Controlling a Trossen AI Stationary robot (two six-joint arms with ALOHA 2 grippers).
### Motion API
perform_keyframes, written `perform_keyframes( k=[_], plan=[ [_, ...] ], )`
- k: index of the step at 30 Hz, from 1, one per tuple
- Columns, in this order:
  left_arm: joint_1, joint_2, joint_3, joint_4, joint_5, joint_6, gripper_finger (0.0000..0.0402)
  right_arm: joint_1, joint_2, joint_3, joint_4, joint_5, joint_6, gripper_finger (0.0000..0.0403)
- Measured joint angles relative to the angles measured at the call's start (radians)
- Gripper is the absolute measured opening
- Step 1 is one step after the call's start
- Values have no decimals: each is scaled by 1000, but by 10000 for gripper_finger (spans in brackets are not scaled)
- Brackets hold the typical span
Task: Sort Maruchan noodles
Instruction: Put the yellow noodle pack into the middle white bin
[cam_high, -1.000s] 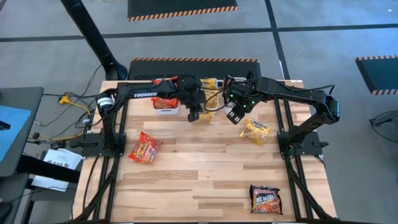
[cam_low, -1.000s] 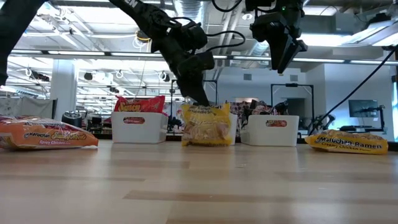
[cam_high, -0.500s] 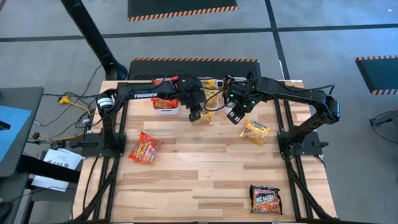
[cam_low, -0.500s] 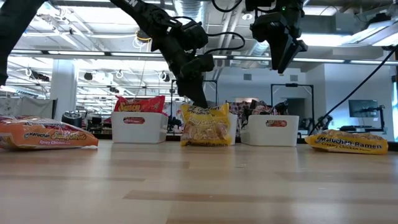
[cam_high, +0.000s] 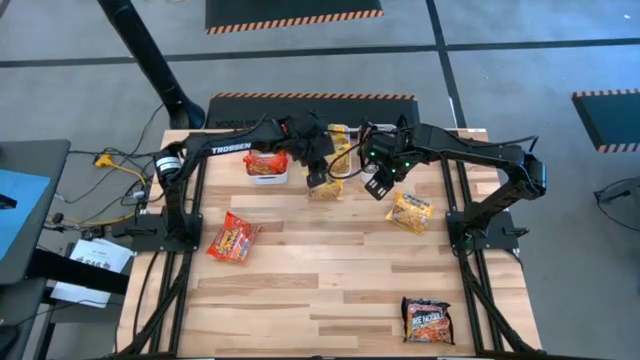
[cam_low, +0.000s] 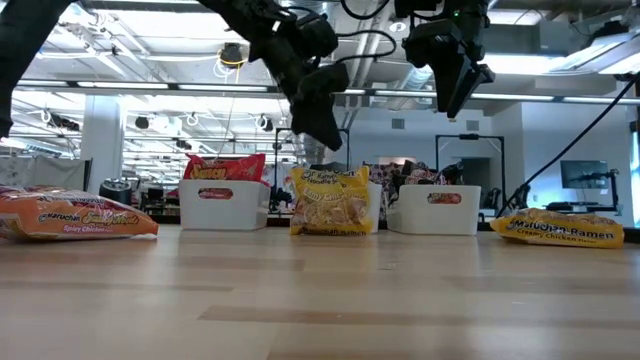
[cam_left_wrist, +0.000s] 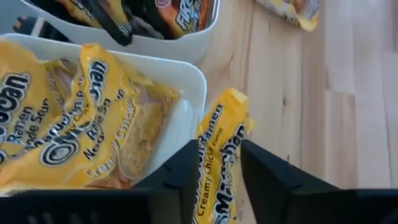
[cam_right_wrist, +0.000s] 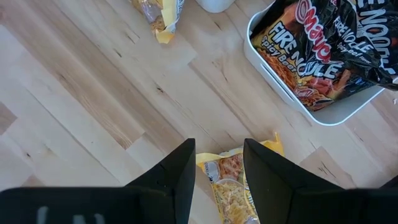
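A yellow packet is leaning on the outside of the middle white tray, so the robot's left gripper should grasp the packet's top edge (cam_low: 340, 174) and lift it in.
A yellow Maruchan noodles packet (cam_low: 330, 200) stands on its lower edge on the table and leans against the near wall of the middle white tray (cam_left_wrist: 186, 78). That tray holds more yellow packets (cam_left_wrist: 81, 124). My left gripper (cam_low: 322, 140) hangs open just above the standing packet (cam_left_wrist: 219, 163), touching nothing; in the high view the left gripper (cam_high: 318, 176) is over the packet (cam_high: 325, 189). My right gripper (cam_high: 377, 186) hovers open higher up, to the right (cam_low: 455, 100), over bare table and the end of another yellow packet (cam_right_wrist: 233, 186).
A left tray (cam_high: 266, 172) holds a red packet; a right tray (cam_right_wrist: 292, 87) holds dark packets. Loose on the table lie a red-orange packet (cam_high: 233, 238), a yellow one (cam_high: 410, 212) and a dark one (cam_high: 427, 320). Bare wood fills the middle and near parts.
My left gripper has let go of the yellow packet's top and risen clear of it. The packet has stayed standing against the middle tray. My right gripper has kept still.
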Motion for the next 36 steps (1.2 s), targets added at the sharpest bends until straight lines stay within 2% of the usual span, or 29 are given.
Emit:
perform_keyframes(
  k=[6,10,17,23,28,36],
  plan=[
    [-3,1,-1,-62,18,0,159,1,0,0,0,0,0,159],
    [-17,1,-1,-61,-18,1,179,0,0,0,0,0,0,159],
    [-58,25,-4,-61,-105,48,183,0,0,0,4,0,0,159],
    [-87,60,-15,-29,-238,82,183,0,0,0,3,0,8,159],
    [-88,72,-18,-59,-194,69,183,1,0,0,3,0,8,159],
    [-90,72,-31,-61,-216,67,178,6,0,0,4,0,9,159]
  ],
)
